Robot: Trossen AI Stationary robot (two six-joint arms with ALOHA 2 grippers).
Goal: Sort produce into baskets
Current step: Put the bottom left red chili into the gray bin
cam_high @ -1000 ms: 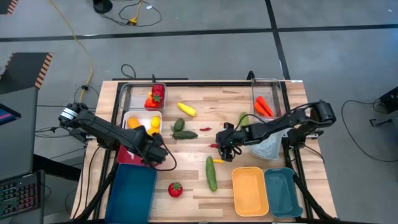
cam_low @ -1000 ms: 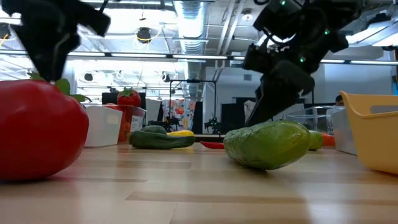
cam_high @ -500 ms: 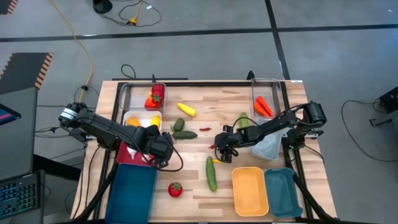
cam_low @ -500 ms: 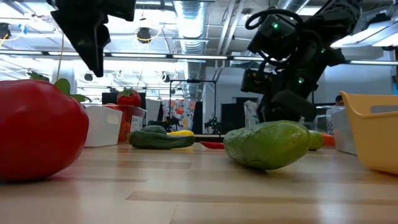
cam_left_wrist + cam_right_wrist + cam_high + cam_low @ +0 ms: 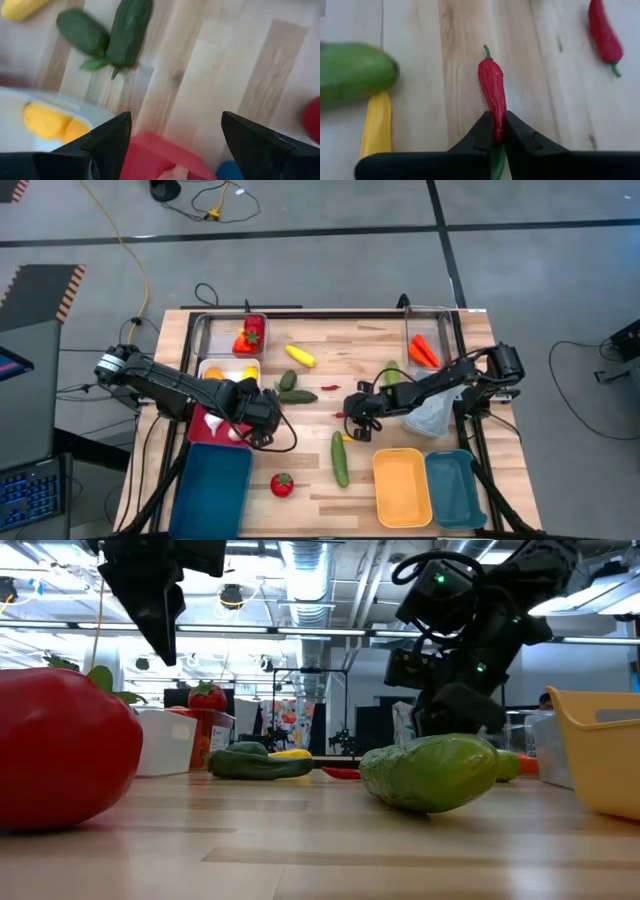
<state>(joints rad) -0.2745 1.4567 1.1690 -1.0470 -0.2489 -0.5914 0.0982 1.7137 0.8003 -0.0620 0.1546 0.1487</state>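
The robot's right gripper needs to release the red chilli inside the pale grey basket (image 5: 427, 423), toward the end closest to the orange-yellow basket.
My right gripper (image 5: 350, 418) is down at mid-table, shut on a small red chilli (image 5: 492, 85) that lies on the wood. A second red chilli (image 5: 604, 30), a yellow chilli (image 5: 375, 125) and a green cucumber (image 5: 340, 458) lie close by. My left gripper (image 5: 255, 418) hangs open above the right end of the pink-red basket (image 5: 160, 157), with nothing between its fingers. Next to that basket stands the white basket (image 5: 228, 362), holding yellow produce (image 5: 45, 122). My right gripper pinches the red chilli's pointed end (image 5: 496, 125), opposite its green stem (image 5: 485, 51), between its two fingers. The fingers slant down from the table's right side and pinch across the chilli's end. The rest of the chilli rests on the table, reaching away from the fingers.
Two dark green vegetables (image 5: 290, 388), a yellow squash (image 5: 300, 356) and a tomato (image 5: 282, 484) lie loose. A dark teal basket (image 5: 212, 485) is near left; orange-yellow (image 5: 402, 485) and teal (image 5: 455, 488) baskets near right. Clear baskets hold red produce (image 5: 250, 335) and carrots (image 5: 423, 352).
My right gripper has sunk onto the table and shut on the red chilli. My left gripper, still open, has shifted a little toward the table's right edge and tipped.
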